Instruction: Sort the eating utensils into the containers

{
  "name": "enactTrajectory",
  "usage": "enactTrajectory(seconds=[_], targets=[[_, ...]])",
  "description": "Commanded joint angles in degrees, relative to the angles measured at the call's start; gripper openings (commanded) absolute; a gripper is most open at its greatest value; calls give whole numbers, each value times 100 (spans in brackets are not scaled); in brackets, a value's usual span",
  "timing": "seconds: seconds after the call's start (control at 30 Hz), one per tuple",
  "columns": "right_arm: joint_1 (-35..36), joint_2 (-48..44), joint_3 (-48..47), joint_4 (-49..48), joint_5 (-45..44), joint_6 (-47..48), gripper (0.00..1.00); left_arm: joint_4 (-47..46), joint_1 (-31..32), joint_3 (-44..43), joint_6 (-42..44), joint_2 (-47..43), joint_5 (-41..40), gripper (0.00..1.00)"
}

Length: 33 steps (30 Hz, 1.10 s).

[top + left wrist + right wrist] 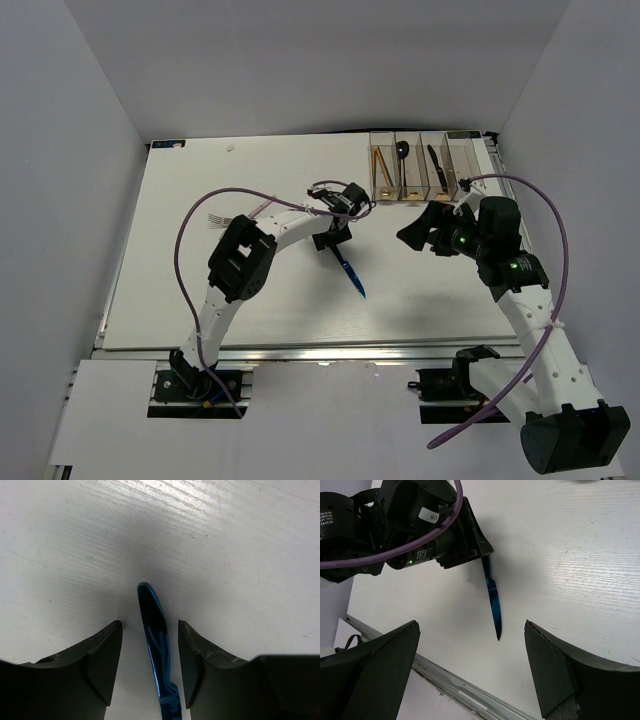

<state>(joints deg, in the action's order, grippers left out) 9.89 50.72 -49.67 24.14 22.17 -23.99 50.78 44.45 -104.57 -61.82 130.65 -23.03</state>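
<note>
The robot's right gripper will close on the blade [350, 273] [493, 593] of the blue knife, near where the blade meets the handle, because the left gripper covers the end of the handle.
A blue knife [350, 275] lies flat on the white table, blade pointing toward the near edge. My left gripper [333, 240] is down over its handle end. In the left wrist view the handle [154, 625] lies between the fingers of the left gripper [150, 623], with a narrow gap on each side, so the jaws are open. My right gripper [415, 232] hovers wide open to the right, holding nothing; its wrist view looks across its open jaws [471, 623] at the knife [493, 600]. The containers [462, 155] stand at the far right.
The bins hold orange chopsticks [380, 165], a black spoon [401, 150] and a dark knife [436, 162]. A silver fork [215, 220] lies on the table's left side. The left arm's wrist [420, 535] fills the upper left of the right wrist view.
</note>
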Motion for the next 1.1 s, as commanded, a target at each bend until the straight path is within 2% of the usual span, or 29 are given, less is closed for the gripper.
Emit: enactTrajectory(seconds=[0.0,0.13,0.27,0.4,0.43,0.6,0.73,0.8,0.93,1.07], targets=[[22,-18,-236,-41,50,35,89,274,126,368,-277,277,650,59],[30,-1,-219,-85,129,17,89,274,187,350,-444,338,633,59],[22,-44,-219,-85,121,26,89,467,196,192,-541,479,641,53],[22,-45,-184,-137,147,35,89,818,301,-132,-603,549,624,53],[22,-45,-149,-181,173,17,89,871,301,-177,-620,567,641,54],[30,-89,-17,-322,287,-27,89,1047,337,-274,-682,681,729,71],[31,-124,62,-401,349,-36,89,1355,337,-537,-708,900,642,71],[22,-141,98,-419,358,-45,89,1565,310,-634,-708,1040,606,66],[30,-159,151,-463,358,-36,89,1934,266,-827,-691,1261,694,63],[30,-168,221,-533,401,-79,89,1909,170,-627,-673,1261,755,61]])
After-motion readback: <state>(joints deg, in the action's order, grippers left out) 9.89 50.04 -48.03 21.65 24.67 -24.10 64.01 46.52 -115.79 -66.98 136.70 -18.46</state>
